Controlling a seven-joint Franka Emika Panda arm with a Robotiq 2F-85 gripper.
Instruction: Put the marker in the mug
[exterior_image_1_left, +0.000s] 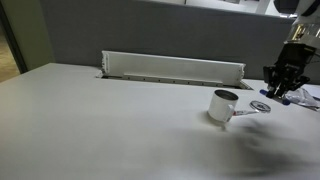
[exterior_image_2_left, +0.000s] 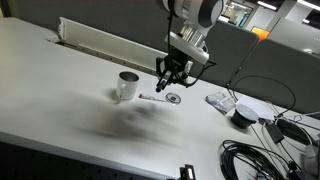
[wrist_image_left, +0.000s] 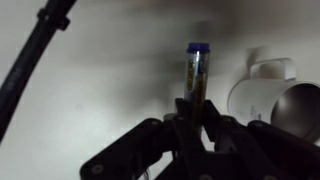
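The robot's gripper will release the marker inside the dark open top of the white mug (exterior_image_1_left: 226, 95) (wrist_image_left: 299, 110), near the grey disc.
My gripper (wrist_image_left: 190, 118) is shut on the marker (wrist_image_left: 196, 72), a pale barrel with a dark blue end that points away from the wrist camera. The white mug (wrist_image_left: 270, 100) lies just right of the marker in the wrist view. In both exterior views the gripper (exterior_image_1_left: 281, 88) (exterior_image_2_left: 168, 82) hangs just above the table beside the mug (exterior_image_1_left: 222, 105) (exterior_image_2_left: 128, 86), whose thin handle points toward the front. The marker can be seen in the gripper in both exterior views.
A small flat grey disc (exterior_image_1_left: 261, 105) (exterior_image_2_left: 173, 98) lies on the table under the gripper. A long white channel (exterior_image_1_left: 170, 68) (exterior_image_2_left: 105, 43) runs along the table's back. A dark round device (exterior_image_2_left: 243, 114) and cables (exterior_image_2_left: 262, 152) lie beyond the gripper.
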